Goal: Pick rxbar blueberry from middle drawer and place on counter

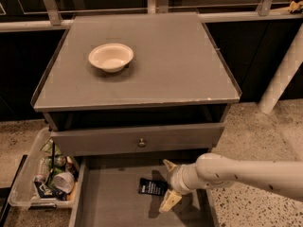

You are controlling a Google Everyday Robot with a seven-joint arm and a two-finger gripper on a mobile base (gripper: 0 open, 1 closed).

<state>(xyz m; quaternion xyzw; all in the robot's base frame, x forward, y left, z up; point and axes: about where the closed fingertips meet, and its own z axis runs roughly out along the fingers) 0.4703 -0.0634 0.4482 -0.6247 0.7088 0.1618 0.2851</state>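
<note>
The rxbar blueberry is inside the open middle drawer. My gripper needs to close on the arm-side end (164, 188) of it.
The rxbar blueberry (152, 187), a small dark wrapper with white print, lies flat on the floor of the open middle drawer (113, 200). My gripper (168, 184) is open over the drawer, just right of the bar. One cream finger (169, 165) sits above the bar's right end, the other (168, 201) below it. The white arm comes in from the right. The counter (170, 65) is the grey cabinet top above, with a thin rim.
A white bowl (111, 56) stands on the counter at the left. A closed drawer front with a brass knob (141, 142) overhangs the open drawer. A clear bin (45, 174) of cans and wrappers sits on the floor at the left. A white post (283, 72) stands at right.
</note>
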